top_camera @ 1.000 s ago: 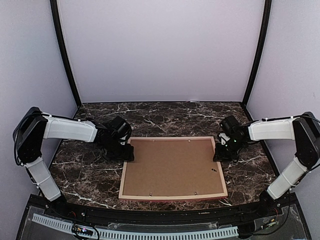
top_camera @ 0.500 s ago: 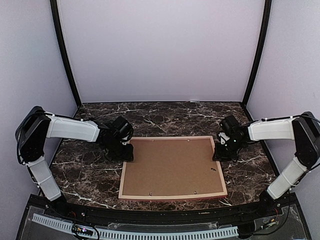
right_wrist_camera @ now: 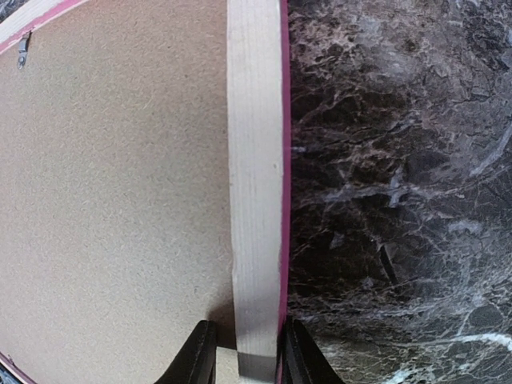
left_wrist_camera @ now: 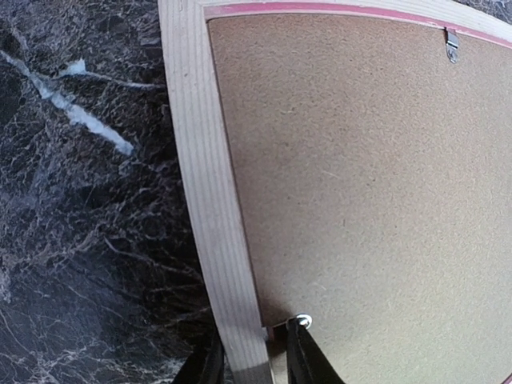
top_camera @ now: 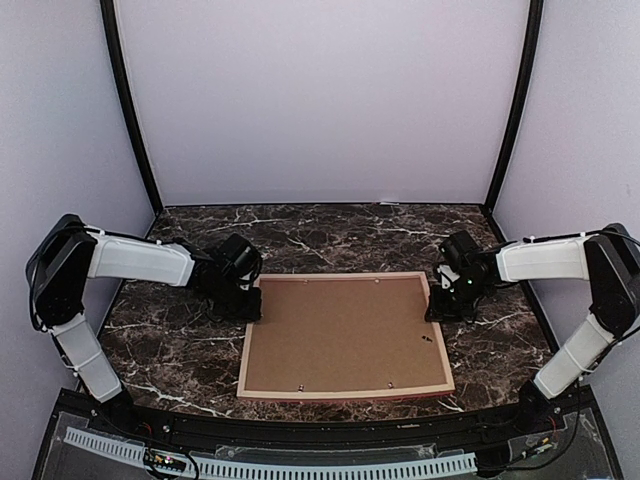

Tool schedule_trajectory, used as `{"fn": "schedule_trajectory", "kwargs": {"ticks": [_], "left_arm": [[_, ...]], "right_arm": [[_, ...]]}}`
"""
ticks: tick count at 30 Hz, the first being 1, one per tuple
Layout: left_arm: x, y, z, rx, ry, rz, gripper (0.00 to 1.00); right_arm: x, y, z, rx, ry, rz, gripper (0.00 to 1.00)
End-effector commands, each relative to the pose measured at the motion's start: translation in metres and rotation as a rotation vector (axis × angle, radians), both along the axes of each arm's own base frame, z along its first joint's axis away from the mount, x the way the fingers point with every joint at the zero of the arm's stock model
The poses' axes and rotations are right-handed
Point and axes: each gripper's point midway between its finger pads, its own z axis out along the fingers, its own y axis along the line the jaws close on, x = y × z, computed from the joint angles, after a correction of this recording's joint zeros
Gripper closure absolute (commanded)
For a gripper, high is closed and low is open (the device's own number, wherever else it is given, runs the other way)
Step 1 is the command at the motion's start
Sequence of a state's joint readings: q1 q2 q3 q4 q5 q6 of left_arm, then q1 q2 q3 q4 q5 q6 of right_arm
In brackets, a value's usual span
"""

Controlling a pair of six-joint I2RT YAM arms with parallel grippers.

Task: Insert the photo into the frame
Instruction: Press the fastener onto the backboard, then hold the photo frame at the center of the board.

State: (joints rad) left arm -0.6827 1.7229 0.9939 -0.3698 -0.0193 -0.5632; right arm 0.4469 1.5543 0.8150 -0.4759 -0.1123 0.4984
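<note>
My left gripper's inner finger sits against the small metal tab, so my left gripper will open and take the rail nearer the table's front edge (top_camera: 248, 331).
The frame (top_camera: 340, 393), with pale wood rails and pink edges, lies face down on the marble table. A plain brown backing board (top_camera: 345, 335) fills it. The photo is hidden. My left gripper (top_camera: 247, 300) is at the frame's left rail near the middle. In the left wrist view its jaws (left_wrist_camera: 252, 356) are closed around that rail (left_wrist_camera: 200, 160), the inner finger beside a small metal tab (left_wrist_camera: 302, 322). My right gripper (top_camera: 438, 305) is at the right rail. In the right wrist view its jaws (right_wrist_camera: 248, 352) are closed around that rail (right_wrist_camera: 256, 120).
Dark marble table (top_camera: 170, 350) with grey walls at the back and sides. Small metal clips sit along the board's edges (left_wrist_camera: 452, 44), (right_wrist_camera: 24, 50). The black front edge of the table (top_camera: 320, 425) runs just below the frame.
My left gripper has closed around the left rail. The frame and my right gripper have stayed in place.
</note>
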Motion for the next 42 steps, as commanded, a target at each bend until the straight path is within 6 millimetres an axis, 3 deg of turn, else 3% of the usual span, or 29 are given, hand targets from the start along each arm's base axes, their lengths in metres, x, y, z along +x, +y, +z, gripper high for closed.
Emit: {"fn": "schedule_trajectory", "kwargs": {"ticks": [1,4,10,15,18,23,29,35,42], "left_arm": [[-0.021,0.006,-0.015,0.004,0.075,-0.013,0.73],[-0.02,0.003,-0.012,-0.014,0.072,-0.016,0.71],[-0.017,-0.003,0.003,-0.049,0.047,-0.028,0.5],[-0.021,-0.002,0.012,-0.069,0.043,-0.02,0.48],[-0.027,0.002,0.015,-0.076,0.044,-0.011,0.51],[-0.036,0.01,0.014,-0.083,0.05,0.011,0.63],[-0.04,0.012,0.006,-0.081,0.064,0.029,0.73],[-0.038,0.012,0.006,-0.09,0.06,0.048,0.79],[-0.039,0.012,0.001,-0.091,0.066,0.056,0.82]], "right_arm": [[-0.006,0.0,-0.012,-0.007,0.022,0.016,0.72],[-0.006,0.0,-0.012,-0.006,0.024,0.017,0.72],[-0.006,0.0,-0.011,-0.007,0.021,0.015,0.71],[0.0,-0.001,-0.001,-0.015,-0.003,0.008,0.63],[0.004,0.001,0.008,-0.005,-0.019,0.006,0.52],[0.005,0.004,0.018,0.018,-0.046,0.009,0.42],[0.0,0.003,0.02,0.032,-0.044,0.009,0.38],[-0.015,0.0,0.027,0.049,-0.044,0.017,0.31],[-0.041,0.004,0.016,0.072,0.004,0.032,0.27]]}}
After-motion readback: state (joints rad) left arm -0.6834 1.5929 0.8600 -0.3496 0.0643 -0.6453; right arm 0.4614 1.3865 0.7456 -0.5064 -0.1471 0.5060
